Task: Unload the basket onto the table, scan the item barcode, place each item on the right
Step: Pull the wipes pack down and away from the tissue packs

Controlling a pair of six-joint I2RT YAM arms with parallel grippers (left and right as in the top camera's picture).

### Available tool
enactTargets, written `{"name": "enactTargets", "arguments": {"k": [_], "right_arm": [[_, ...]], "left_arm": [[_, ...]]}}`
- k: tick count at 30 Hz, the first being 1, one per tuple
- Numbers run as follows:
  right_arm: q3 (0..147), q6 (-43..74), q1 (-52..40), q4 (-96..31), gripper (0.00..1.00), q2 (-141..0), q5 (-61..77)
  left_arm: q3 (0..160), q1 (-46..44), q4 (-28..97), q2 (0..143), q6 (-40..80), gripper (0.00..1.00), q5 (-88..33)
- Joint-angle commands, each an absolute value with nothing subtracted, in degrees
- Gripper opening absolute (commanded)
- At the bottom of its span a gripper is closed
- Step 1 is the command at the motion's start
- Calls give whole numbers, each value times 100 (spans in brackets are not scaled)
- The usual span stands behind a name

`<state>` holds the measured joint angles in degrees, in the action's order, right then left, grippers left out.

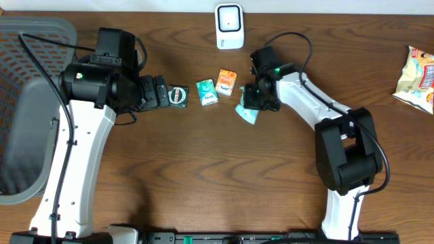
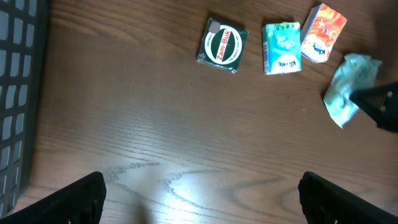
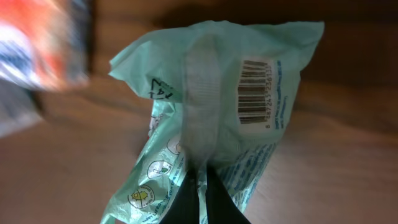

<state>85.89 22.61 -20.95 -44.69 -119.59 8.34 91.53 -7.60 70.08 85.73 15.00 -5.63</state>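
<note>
The packet lies crooked under my right gripper, which is on its centre seam, so I will straighten the packet and take its near end (image 1: 249,117) before I lift it to scan.
My right gripper (image 1: 252,103) is shut on a pale green crinkly packet (image 1: 247,112), pinching its centre seam. In the right wrist view the packet (image 3: 217,93) fills the frame above the closed fingertips (image 3: 201,177), and its barcode (image 3: 254,91) faces the camera. The packet (image 2: 348,87) also shows at the right edge of the left wrist view. A white scanner (image 1: 229,26) stands at the table's back edge, behind the packet. My left gripper (image 1: 165,93) hovers open over bare wood (image 2: 202,193), holding nothing.
A green Zam-Buk box (image 1: 178,95), a teal tissue pack (image 1: 207,92) and an orange pack (image 1: 226,81) lie in a row mid-table. A grey basket (image 1: 27,102) fills the left side. A snack bag (image 1: 417,78) lies far right.
</note>
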Motion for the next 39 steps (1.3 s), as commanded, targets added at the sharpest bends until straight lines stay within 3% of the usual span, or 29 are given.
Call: {"name": "enactTargets", "arguments": {"k": [1, 5, 14, 32, 39], "right_arm": [[8549, 1337, -2005, -4958, 1, -11883, 589], [8678, 1011, -1990, -5142, 1, -11426, 486], [8713, 1973, -1879, -4619, 1, -11104, 207], [8715, 2226, -2147, -4073, 1, -12385, 209], [9640, 1988, -2078, -4851, 1, -12114, 207]], "left_arm": [[9168, -746, 7008, 8573, 1485, 97, -530], [9168, -746, 7008, 8573, 1485, 98, -530], [9168, -746, 7008, 8573, 1485, 98, -530], [9168, -746, 7008, 8573, 1485, 98, -530], [9168, -746, 7008, 8573, 1485, 98, -530]]}}
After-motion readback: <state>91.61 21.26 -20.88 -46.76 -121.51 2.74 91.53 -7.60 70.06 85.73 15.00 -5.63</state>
